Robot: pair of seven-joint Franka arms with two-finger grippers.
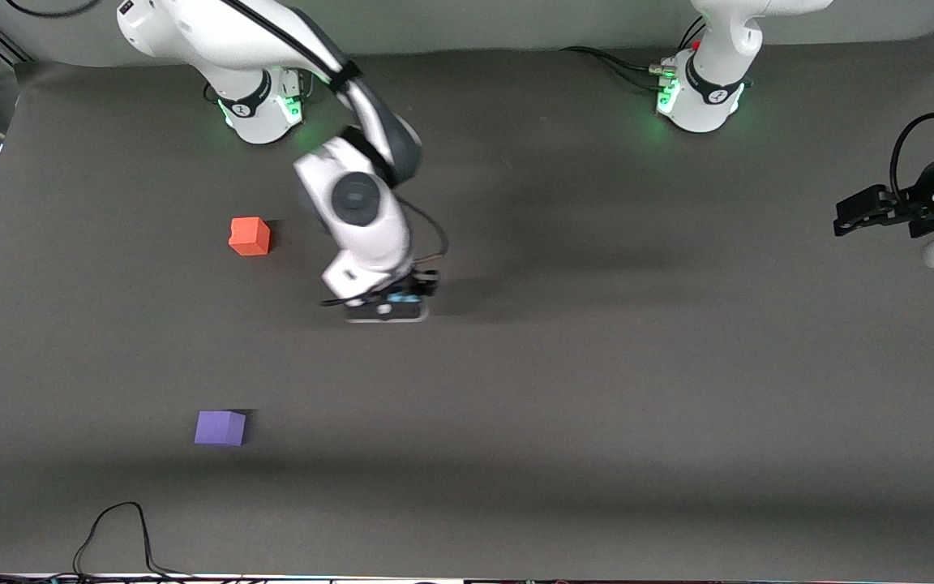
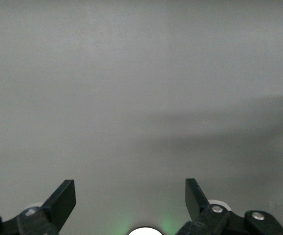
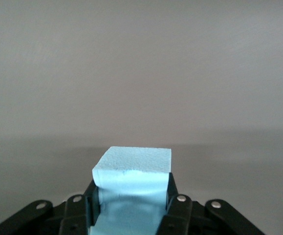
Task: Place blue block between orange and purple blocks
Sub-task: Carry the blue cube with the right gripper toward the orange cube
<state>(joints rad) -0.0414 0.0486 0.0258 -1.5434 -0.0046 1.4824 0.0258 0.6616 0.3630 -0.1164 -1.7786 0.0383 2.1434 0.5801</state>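
Note:
My right gripper should release the blue block on the mat, at a spot about halfway from the orange block to the purple block (image 1: 242,321). The blue block is now still high over the mat's middle.
The right wrist view shows my right gripper (image 3: 131,196) shut on the light blue block (image 3: 134,169), which is squeezed between its jaws. In the front view this gripper (image 1: 390,307) is high over the middle of the mat, and only a sliver of the blue block shows under the hand. The orange block (image 1: 250,236) lies on the mat toward the right arm's end. The purple block (image 1: 220,427) lies nearer to the front camera than the orange one. My left gripper (image 1: 848,217) waits open and empty at the left arm's end, and it also shows in the left wrist view (image 2: 130,203).
The dark grey mat (image 1: 597,389) covers the table. A black cable (image 1: 118,527) loops at the mat's edge nearest the front camera. The arm bases (image 1: 260,109) stand along the edge farthest from that camera.

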